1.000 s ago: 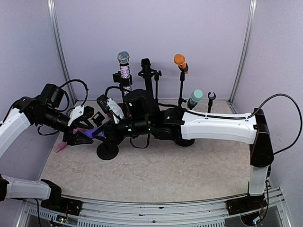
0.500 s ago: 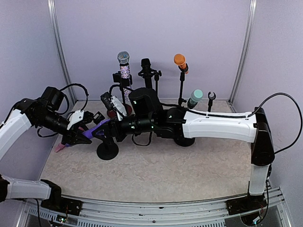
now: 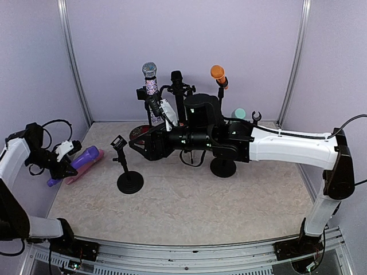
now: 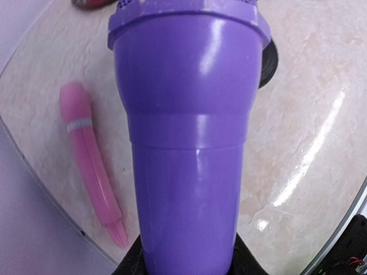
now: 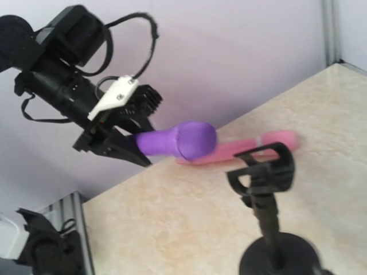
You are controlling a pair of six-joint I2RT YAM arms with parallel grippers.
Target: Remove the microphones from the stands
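Note:
The clip on the black stand is empty. My right gripper will next take hold of the stand by the top of its pole (image 3: 122, 155) (image 5: 264, 207), just below that clip.
My left gripper (image 3: 70, 162) is shut on the handle of a purple microphone (image 3: 87, 155) and holds it low at the far left, head pointing right. In the left wrist view the purple microphone (image 4: 183, 143) fills the frame. The black stand (image 3: 128, 180) stands apart from it on its round base, with its clip (image 3: 118, 142) empty. The right wrist view shows the stand (image 5: 267, 195), the purple microphone (image 5: 186, 140) and the left gripper (image 5: 133, 147). My right gripper (image 3: 137, 147) hangs open just behind and to the right of the clip, touching nothing.
A pink microphone (image 3: 80, 172) lies on the table under the purple one, by the left wall. At the back stand a glittery microphone (image 3: 150, 80), a black one (image 3: 176, 80), an orange one (image 3: 217, 73) and a teal one (image 3: 238, 114), plus a small empty stand (image 3: 256, 117).
My left gripper closed on the purple microphone and carried it left, away from my right gripper. My right gripper let go of the microphone, opened and drew back to the right.

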